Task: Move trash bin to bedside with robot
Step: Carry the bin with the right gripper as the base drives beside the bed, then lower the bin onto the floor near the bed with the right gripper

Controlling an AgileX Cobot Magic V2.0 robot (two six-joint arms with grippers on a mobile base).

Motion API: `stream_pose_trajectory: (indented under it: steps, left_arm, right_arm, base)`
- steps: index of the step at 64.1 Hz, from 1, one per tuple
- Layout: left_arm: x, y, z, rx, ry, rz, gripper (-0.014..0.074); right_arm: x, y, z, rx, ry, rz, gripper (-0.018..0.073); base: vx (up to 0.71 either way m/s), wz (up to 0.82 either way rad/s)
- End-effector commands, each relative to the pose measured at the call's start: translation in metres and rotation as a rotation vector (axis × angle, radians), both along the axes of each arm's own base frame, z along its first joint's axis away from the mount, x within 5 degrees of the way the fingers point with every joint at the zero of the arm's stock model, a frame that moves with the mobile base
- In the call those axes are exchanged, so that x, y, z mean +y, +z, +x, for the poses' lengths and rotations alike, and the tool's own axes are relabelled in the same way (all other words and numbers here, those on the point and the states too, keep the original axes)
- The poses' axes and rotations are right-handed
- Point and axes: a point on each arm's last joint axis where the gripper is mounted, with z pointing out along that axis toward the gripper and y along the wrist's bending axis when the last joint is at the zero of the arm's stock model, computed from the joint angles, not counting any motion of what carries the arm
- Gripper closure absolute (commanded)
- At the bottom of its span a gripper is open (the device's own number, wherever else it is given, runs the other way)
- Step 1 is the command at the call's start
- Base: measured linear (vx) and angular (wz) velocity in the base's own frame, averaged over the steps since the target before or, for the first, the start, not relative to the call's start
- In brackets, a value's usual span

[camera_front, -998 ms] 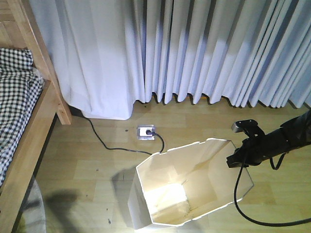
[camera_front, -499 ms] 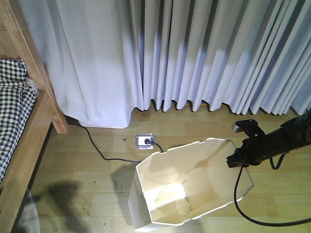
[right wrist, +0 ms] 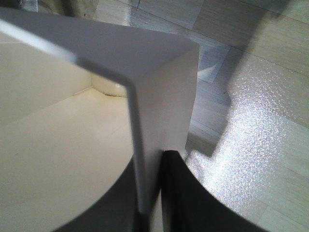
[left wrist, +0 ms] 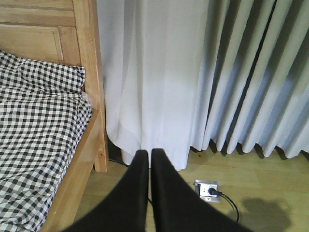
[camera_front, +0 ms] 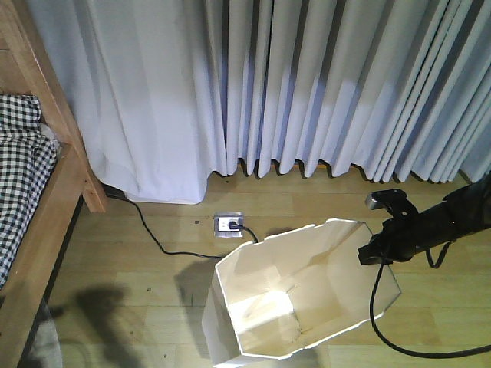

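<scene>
I need to use my right gripper to set the white trash bin down upright on the wooden floor (camera_front: 282, 334) in front of the floor socket.
The white faceted trash bin (camera_front: 322, 268) is held tilted above the wooden floor at the lower middle of the front view, cream-white inside. My right gripper (camera_front: 374, 253), on a thin black arm with a trailing cable, is at the bin's right rim. In the right wrist view it (right wrist: 153, 193) is shut on the bin's wall (right wrist: 164, 92), one finger inside and one outside. The bed (camera_front: 54, 222), with a wooden frame and checked bedding (camera_front: 19, 169), is at the left, apart from the bin. My left gripper (left wrist: 149, 155) is shut and empty, pointing at the curtain beside the bed (left wrist: 91, 145).
White curtains (camera_front: 291, 84) hang along the far wall down to the floor. A floor socket (camera_front: 229, 223) with a black cable (camera_front: 153, 239) lies between bin and bed. The bed's corner post (camera_front: 61, 123) stands at the left.
The bed and floor socket have shifted left and lower in the front view, while the bin and right gripper keep their place in it. The grip on the rim is unchanged.
</scene>
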Motion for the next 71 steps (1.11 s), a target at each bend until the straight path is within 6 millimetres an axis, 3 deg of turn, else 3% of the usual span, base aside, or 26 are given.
stream_pose_trajectory:
  steps: [1, 14, 26, 71]
  left_arm:
    - [0.0, 0.005, 0.001, -0.077, -0.004, 0.004, 0.0603]
    - [0.0, 0.005, 0.001, -0.077, -0.004, 0.004, 0.0603]
    - [0.0, 0.005, 0.001, -0.077, -0.004, 0.004, 0.0603]
    - [0.0, 0.005, 0.001, -0.077, -0.004, 0.004, 0.0603]
  right_arm:
    - [0.011, 0.034, 0.009, -0.029, -0.032, 0.179, 0.0564]
    - [0.009, 0.032, 0.009, -0.032, -0.033, 0.162, 0.0564]
    - [0.001, 0.014, 0.012, -0.032, -0.11, 0.063, 0.0564]
    - [-0.019, -0.105, 0.081, -0.026, -0.288, 0.012, 0.0564]
  base:
    - [0.0, 0.0]
    - [0.0, 0.0]
    - [0.0, -0.01]
    - [0.0, 0.0]
